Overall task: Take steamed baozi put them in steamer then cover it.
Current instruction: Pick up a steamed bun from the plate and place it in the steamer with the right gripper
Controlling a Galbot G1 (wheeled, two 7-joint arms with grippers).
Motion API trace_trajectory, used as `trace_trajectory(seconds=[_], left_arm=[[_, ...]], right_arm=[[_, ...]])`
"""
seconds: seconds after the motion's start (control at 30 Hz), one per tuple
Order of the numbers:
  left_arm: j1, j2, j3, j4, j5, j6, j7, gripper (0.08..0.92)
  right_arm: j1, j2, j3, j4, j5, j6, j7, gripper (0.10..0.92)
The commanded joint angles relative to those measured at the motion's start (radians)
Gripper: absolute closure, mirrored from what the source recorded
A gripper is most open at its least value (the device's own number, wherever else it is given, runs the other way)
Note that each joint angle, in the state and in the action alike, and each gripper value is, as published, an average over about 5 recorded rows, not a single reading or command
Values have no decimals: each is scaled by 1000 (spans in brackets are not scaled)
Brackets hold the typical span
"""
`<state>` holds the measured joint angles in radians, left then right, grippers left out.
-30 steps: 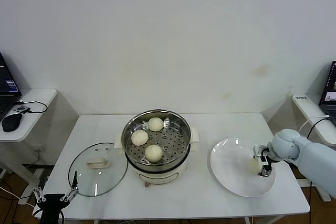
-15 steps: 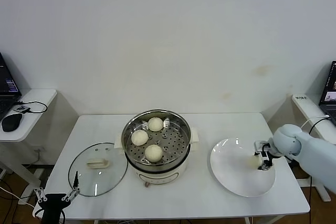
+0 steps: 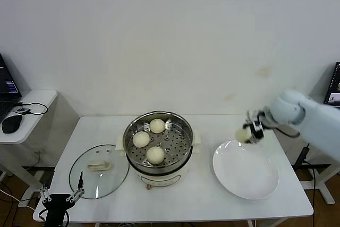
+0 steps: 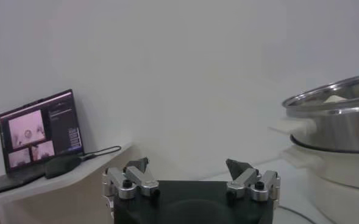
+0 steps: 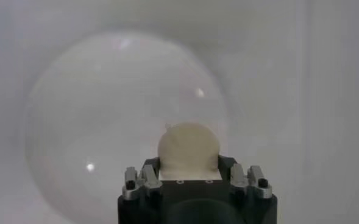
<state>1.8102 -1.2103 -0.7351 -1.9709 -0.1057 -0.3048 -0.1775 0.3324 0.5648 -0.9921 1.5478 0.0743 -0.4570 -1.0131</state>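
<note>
The robot's right gripper should release the baozi on the bare tray patch (image 3: 172,139) closest to the white plate, inside the steel steamer.
The steel steamer (image 3: 158,155) stands mid-table with three cream-white baozi (image 3: 155,154) on its perforated tray. My right gripper (image 3: 248,128) is shut on the fourth baozi (image 3: 242,135), also in the right wrist view (image 5: 188,151), and holds it in the air above the far edge of the white plate (image 3: 246,171). The glass cover (image 3: 99,170) lies flat on the table left of the steamer. My left gripper (image 3: 62,195) is open and empty, low at the table's front left corner; its wrist view shows the steamer's side (image 4: 341,125).
A side desk (image 3: 26,112) with a mouse and a laptop (image 4: 40,133) stands at the left. Another side table with a screen is at the far right. The table's front edge lies close below the cover and the plate.
My right gripper closed on the baozi on the plate, lifted it, and moved it up and left towards the steamer. The plate now holds nothing. The left arm barely moved.
</note>
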Motion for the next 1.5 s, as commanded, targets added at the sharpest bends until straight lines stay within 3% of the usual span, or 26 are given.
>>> trace_trajectory(seconds=[0.03,0.27,0.53,1.2,1.5], left_arm=[[-4,1,3,-2,0,3,0,177],[-11,-2,3,-5,-1,5,2,177],[-10,-15,-6,-11,-3,3,0,177],[-4,-22,-16,-13,-7,-6,-4,177],[-7,-18,-18,-9,-9,-8,-5,177]], right_arm=[[470,247,-265,69,379,-163,77,429],[422,454,-276,27,541,-248,183,423],[280,620,-284,-110,518,-268,210,423],[141,654,-315,-189,332,-267,205,423],[132,628,-313,-175,339,-268,211,419]])
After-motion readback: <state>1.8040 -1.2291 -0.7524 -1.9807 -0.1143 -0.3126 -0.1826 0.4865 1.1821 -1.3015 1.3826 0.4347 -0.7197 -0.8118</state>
